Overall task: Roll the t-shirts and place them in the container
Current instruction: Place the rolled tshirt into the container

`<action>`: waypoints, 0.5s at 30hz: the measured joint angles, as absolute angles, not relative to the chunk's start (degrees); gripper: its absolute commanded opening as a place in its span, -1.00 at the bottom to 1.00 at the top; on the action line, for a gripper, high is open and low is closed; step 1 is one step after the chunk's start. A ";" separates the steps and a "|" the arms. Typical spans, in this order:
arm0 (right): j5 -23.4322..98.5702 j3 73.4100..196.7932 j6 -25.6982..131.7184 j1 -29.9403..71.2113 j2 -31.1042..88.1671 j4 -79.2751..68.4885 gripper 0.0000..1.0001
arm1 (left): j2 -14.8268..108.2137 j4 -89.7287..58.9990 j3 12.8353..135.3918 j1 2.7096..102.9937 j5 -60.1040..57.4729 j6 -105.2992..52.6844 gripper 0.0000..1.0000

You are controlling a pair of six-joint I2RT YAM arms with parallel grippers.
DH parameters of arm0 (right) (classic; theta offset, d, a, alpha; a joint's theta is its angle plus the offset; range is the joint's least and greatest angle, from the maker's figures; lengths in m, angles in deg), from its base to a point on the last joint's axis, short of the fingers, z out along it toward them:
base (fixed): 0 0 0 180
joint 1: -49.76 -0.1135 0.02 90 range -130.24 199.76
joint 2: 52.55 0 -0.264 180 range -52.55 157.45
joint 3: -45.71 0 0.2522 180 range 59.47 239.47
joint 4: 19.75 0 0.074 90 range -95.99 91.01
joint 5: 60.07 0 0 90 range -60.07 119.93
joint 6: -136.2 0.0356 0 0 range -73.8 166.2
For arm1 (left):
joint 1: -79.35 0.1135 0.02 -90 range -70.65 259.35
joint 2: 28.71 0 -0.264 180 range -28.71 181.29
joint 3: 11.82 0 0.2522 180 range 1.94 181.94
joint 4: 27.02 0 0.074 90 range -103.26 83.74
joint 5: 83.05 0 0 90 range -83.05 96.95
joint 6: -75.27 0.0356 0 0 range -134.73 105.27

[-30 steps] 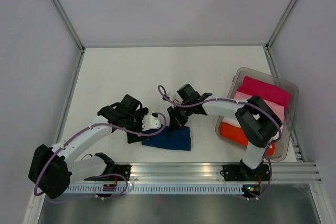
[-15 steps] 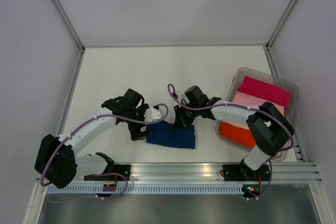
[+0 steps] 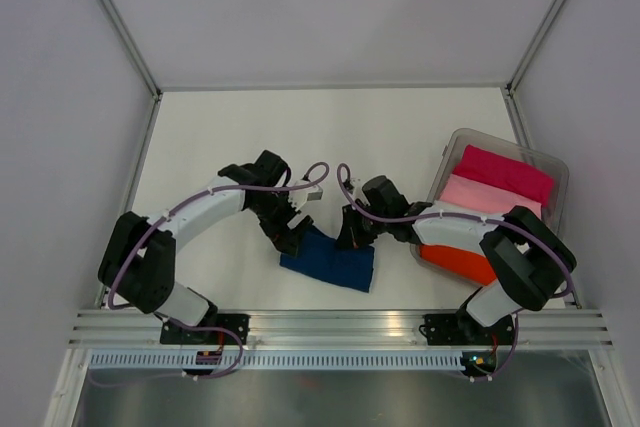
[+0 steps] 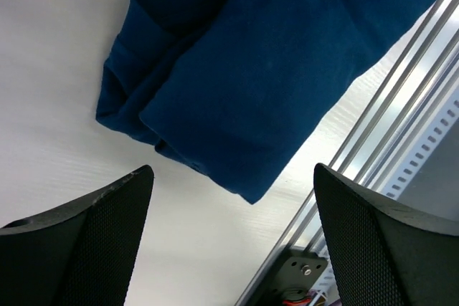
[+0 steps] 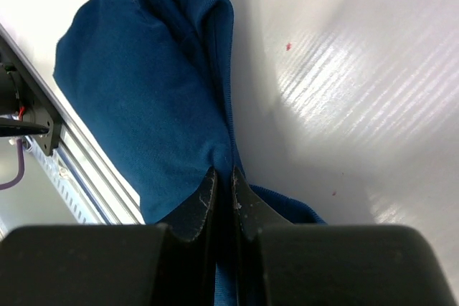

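Note:
The navy blue t-shirt is pinched close to one end by my right gripper, so that gripper should open and take the t-shirt's far edge nearer its middle (image 3: 328, 241) before it lifts.
A navy blue t-shirt (image 3: 332, 263) lies folded in a small bundle on the white table near the front rail. It also shows in the left wrist view (image 4: 244, 69) and the right wrist view (image 5: 136, 98). My left gripper (image 3: 288, 238) is open and empty, its fingers (image 4: 107, 227) spread wide just off the shirt's left end. My right gripper (image 3: 352, 236) is shut on the shirt's far edge, its fingertips (image 5: 224, 177) pinching a fold of the cloth. Magenta (image 3: 505, 173), pink (image 3: 490, 194) and orange (image 3: 460, 261) shirts lie in the bin.
A clear plastic bin (image 3: 555, 172) stands at the right edge of the table. An aluminium rail (image 3: 340, 325) runs along the front, close to the shirt. Grey walls and frame posts enclose the table.
Both grippers have shifted slightly right. The left arm swung in from the left, and its gripper now sits at the shirt's left end.

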State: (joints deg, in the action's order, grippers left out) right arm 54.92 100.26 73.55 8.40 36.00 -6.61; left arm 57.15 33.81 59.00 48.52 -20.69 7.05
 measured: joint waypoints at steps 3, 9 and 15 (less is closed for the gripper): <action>54.38 99.61 74.03 8.38 36.00 -7.22 -0.99 | 59.38 33.44 59.57 48.52 -21.44 5.54 0.47; 54.33 99.59 72.46 8.22 35.65 -7.31 -0.99 | 66.83 32.98 60.14 48.52 -22.22 4.52 -0.08; 56.23 99.52 71.56 7.94 35.68 -8.21 0.07 | 68.82 33.28 61.69 48.52 -22.53 4.12 -0.92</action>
